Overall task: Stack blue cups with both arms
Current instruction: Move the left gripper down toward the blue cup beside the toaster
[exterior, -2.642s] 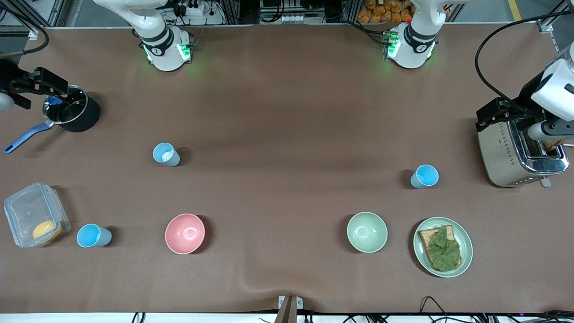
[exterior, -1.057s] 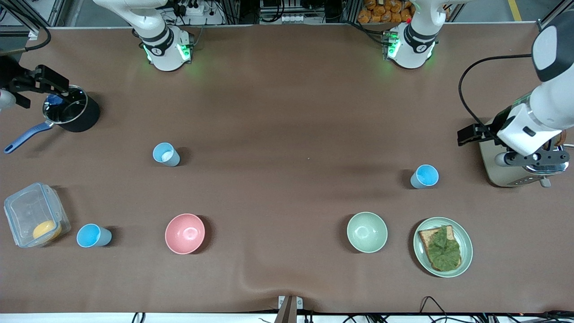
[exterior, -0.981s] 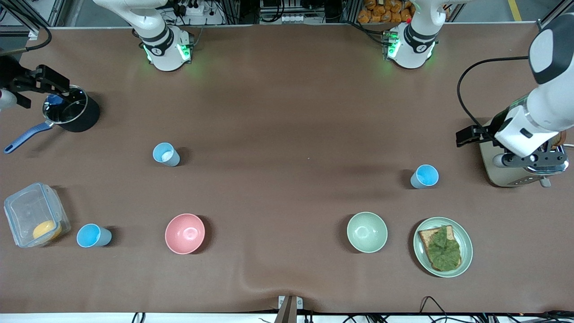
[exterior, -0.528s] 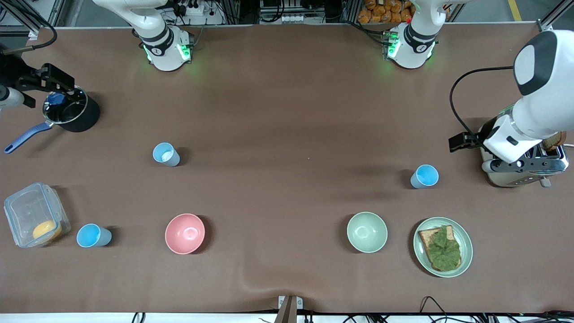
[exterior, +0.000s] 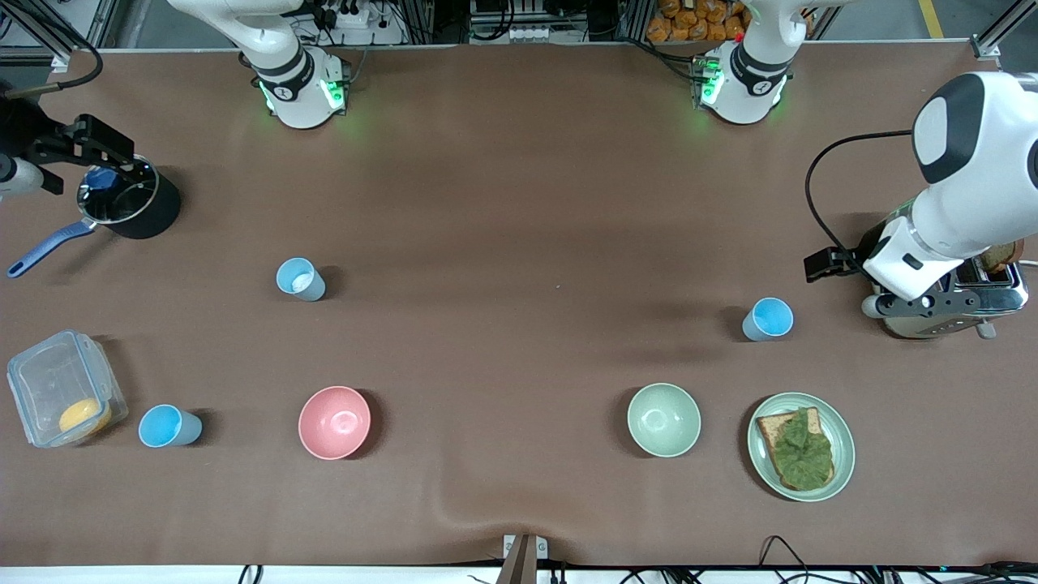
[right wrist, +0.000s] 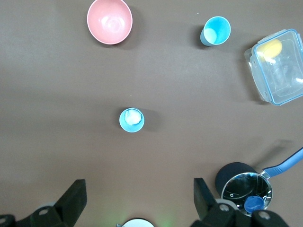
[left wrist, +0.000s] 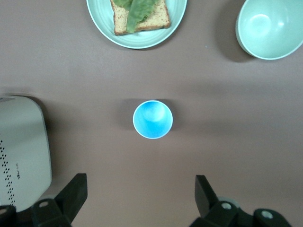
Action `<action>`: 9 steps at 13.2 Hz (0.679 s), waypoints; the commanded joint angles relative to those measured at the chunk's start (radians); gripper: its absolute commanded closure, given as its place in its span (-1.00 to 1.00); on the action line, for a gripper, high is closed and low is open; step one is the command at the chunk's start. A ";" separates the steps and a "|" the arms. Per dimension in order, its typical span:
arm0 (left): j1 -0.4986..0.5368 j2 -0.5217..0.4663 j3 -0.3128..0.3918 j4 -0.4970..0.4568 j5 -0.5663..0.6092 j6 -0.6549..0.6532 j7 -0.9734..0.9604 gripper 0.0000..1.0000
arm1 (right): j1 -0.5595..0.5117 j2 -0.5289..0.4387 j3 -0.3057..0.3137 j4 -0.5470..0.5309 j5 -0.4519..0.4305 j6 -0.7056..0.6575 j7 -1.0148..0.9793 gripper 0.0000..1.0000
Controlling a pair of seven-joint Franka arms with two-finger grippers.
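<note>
The blue cup stands near the toaster. My left gripper needs to put one finger inside that cup and close on the toaster-side rim [exterior: 789, 307] [left wrist: 135, 127].
Three blue cups stand apart on the brown table. One [exterior: 766, 319] stands near the toaster and shows in the left wrist view [left wrist: 152, 119]. One [exterior: 300, 280], with something white inside, stands mid-table toward the right arm's end and shows in the right wrist view [right wrist: 131, 119]. One [exterior: 168, 427] stands beside the clear container, also in the right wrist view [right wrist: 215, 30]. My left gripper [exterior: 827, 264] [left wrist: 140, 179] is open and empty, up in the air over the table between the toaster and the first cup. My right gripper [exterior: 101, 150] [right wrist: 139, 183] is open and empty, high over the black pot.
A pink bowl [exterior: 334, 422] and a pale green bowl [exterior: 663, 419] stand nearer the front camera. A green plate [exterior: 843, 446] holds toast with lettuce. A toaster [exterior: 932, 320] stands at the left arm's end. A black pot [exterior: 150, 215] and a clear container [exterior: 49, 381] stand at the right arm's end.
My left arm has swung from above the toaster toward the nearby blue cup. My right gripper has shifted slightly over the pot. The cups have not moved.
</note>
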 commanded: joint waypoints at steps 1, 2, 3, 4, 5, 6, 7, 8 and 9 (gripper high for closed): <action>0.016 -0.028 -0.004 -0.066 0.022 0.068 -0.004 -1.00 | 0.009 0.006 -0.001 0.023 -0.017 -0.018 0.001 -1.00; 0.016 -0.025 -0.005 -0.073 0.022 0.080 -0.004 -1.00 | 0.011 0.006 -0.001 0.023 -0.017 -0.019 0.001 -1.00; 0.016 -0.025 -0.004 -0.089 0.022 0.105 -0.002 -1.00 | 0.020 0.006 -0.001 0.023 -0.017 -0.018 -0.001 -1.00; 0.016 -0.025 -0.004 -0.113 0.022 0.137 -0.004 -1.00 | 0.034 0.004 -0.001 0.023 -0.019 -0.018 -0.001 -1.00; 0.018 -0.024 -0.004 -0.141 0.022 0.174 -0.002 -1.00 | 0.041 0.004 -0.001 0.023 -0.025 -0.018 -0.002 -1.00; 0.018 -0.022 -0.004 -0.170 0.023 0.218 -0.002 -1.00 | 0.040 0.004 -0.001 0.023 -0.025 -0.018 -0.002 -1.00; 0.025 -0.019 -0.004 -0.193 0.037 0.252 -0.002 -1.00 | 0.040 0.004 -0.003 0.023 -0.025 -0.019 -0.001 -1.00; 0.033 -0.014 -0.004 -0.207 0.043 0.280 -0.002 -1.00 | 0.040 0.004 -0.003 0.023 -0.026 -0.018 -0.001 -1.00; 0.041 -0.001 -0.005 -0.225 0.043 0.306 -0.002 -1.00 | 0.038 0.004 -0.003 0.023 -0.026 -0.018 -0.001 -1.00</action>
